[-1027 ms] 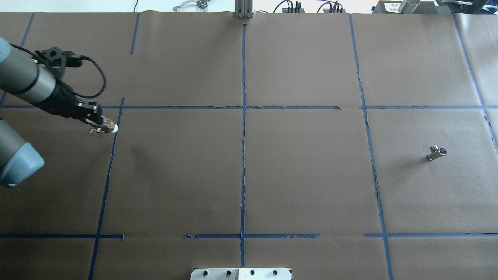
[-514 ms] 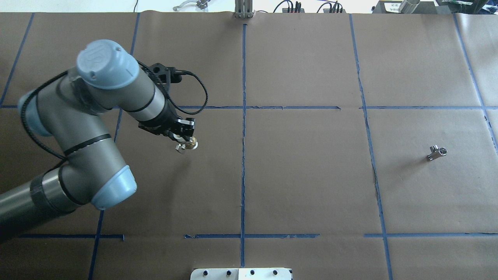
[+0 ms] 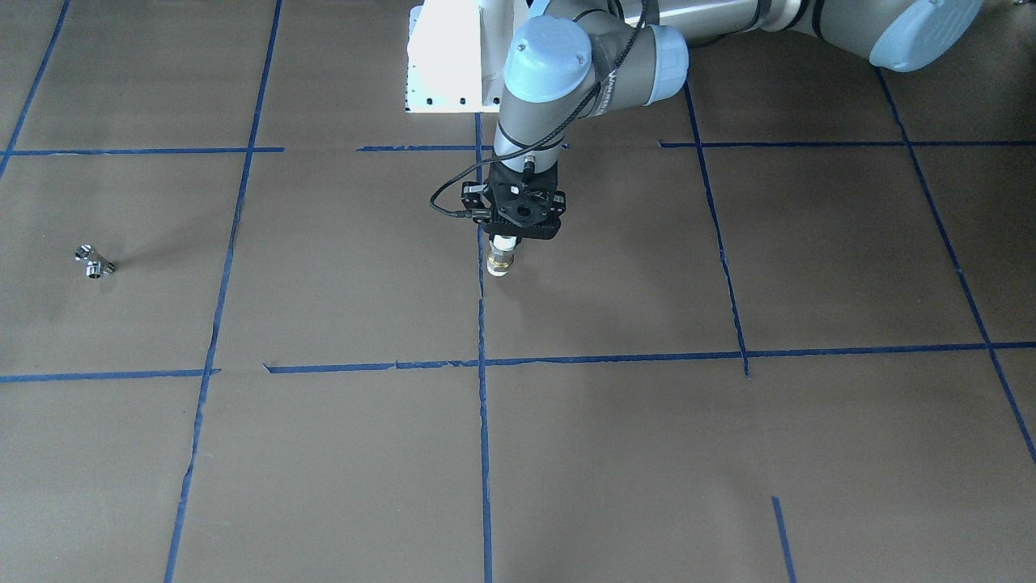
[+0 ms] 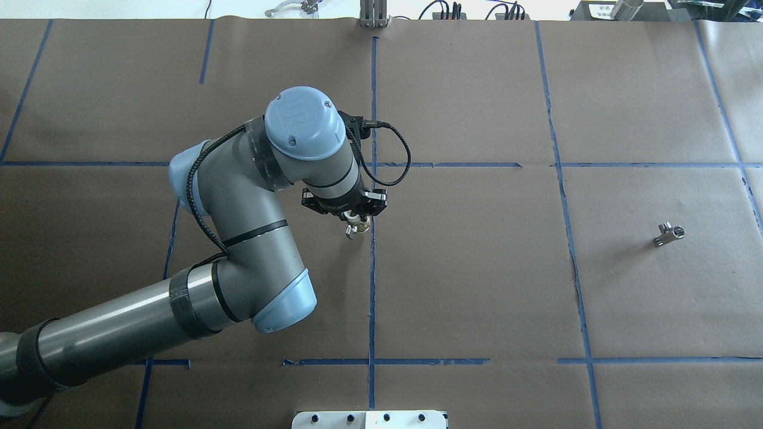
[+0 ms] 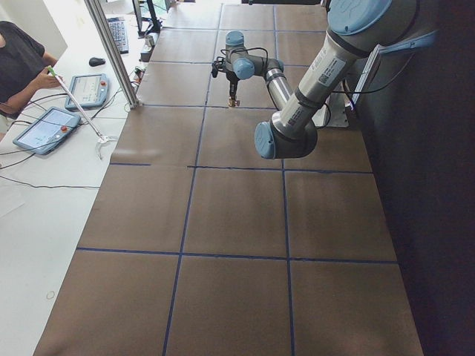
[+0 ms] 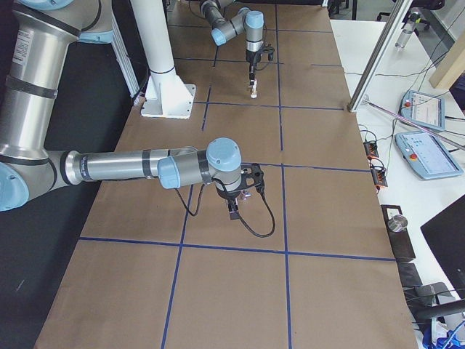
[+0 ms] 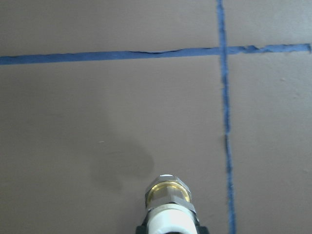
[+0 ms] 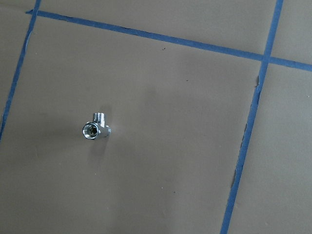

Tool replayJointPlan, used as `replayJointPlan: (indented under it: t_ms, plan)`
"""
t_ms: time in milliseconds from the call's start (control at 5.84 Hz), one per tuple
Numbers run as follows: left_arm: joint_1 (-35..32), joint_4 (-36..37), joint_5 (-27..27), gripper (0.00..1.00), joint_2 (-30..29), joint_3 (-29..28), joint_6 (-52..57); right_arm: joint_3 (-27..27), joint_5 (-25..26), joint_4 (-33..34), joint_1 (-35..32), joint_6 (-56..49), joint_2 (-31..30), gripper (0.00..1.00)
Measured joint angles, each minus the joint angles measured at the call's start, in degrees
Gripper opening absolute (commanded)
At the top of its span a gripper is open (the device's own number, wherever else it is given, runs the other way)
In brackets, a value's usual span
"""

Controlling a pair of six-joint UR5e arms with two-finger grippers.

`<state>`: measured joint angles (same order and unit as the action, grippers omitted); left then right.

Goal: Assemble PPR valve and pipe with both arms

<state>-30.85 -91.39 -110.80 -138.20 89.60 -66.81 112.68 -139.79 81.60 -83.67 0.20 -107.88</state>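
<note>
The robot's left gripper will release the white pipe, standing on the centre tape line (image 3: 480, 268) (image 7: 230, 176) between the two crossing tapes.
My left gripper (image 4: 356, 220) points down and is shut on a short white pipe with a brass nut (image 4: 358, 228), held upright above the table beside the centre tape line. The pipe also shows in the front view (image 3: 500, 262) and the left wrist view (image 7: 168, 191). The small chrome valve (image 4: 669, 233) lies alone on the brown paper at the right, also in the front view (image 3: 94, 261) and, far below, in the right wrist view (image 8: 95, 128). My right gripper (image 6: 236, 209) shows only in the exterior right view; I cannot tell whether it is open or shut.
Blue tape lines divide the brown table cover (image 4: 477, 268). The white pedestal base (image 3: 445, 57) stands at the robot's edge. An aluminium post (image 4: 373, 15) and cables sit at the far edge. An operator (image 5: 22, 59) sits beside teach pendants.
My left arm has swung from the table's left edge to the centre, carrying the pipe, and now points it straight down. The valve has not moved.
</note>
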Motion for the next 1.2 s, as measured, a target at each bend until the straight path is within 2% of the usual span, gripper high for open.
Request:
replayJointPlan:
  t_ms: [342,514,1199]
  plan:
    - [1.3,0.8,0.7,0.03,-2.3,-2.6,-1.5,0.0,0.2,-0.1,0.1,-0.4,0.1,1.00]
    - [1.8,1.0,1.2,0.06,-2.6,-3.0,-1.7,0.1,0.2,-0.1,0.2,-0.6,0.1,1.00]
    - [2.0,3.4,2.0,0.08,-3.2,-3.2,-1.8,0.0,0.4,-1.0,1.0,-0.7,0.1,1.00]
